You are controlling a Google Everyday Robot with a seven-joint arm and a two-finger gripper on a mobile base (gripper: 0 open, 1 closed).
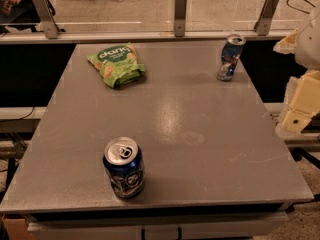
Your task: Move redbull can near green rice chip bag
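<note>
The robot's gripper will close around the middle (230,58) of the redbull can, below the can's silver top, to carry it toward the green rice chip bag.
The redbull can (230,57), slim and blue-and-silver with a silver top, stands upright at the table's far right. The green rice chip bag (116,64), light green with white "dang" lettering, lies at the far left, well apart from the can. My gripper (299,106) shows as pale cream parts at the right edge of the view. It is beyond the table's right side, to the right of and nearer than the redbull can, and touches nothing.
A wider, shorter dark-blue can (124,167) stands upright near the front left of the grey table (200,134). A glass barrier with metal posts (180,13) runs along the far edge. A dark gap lies on each side of the table.
</note>
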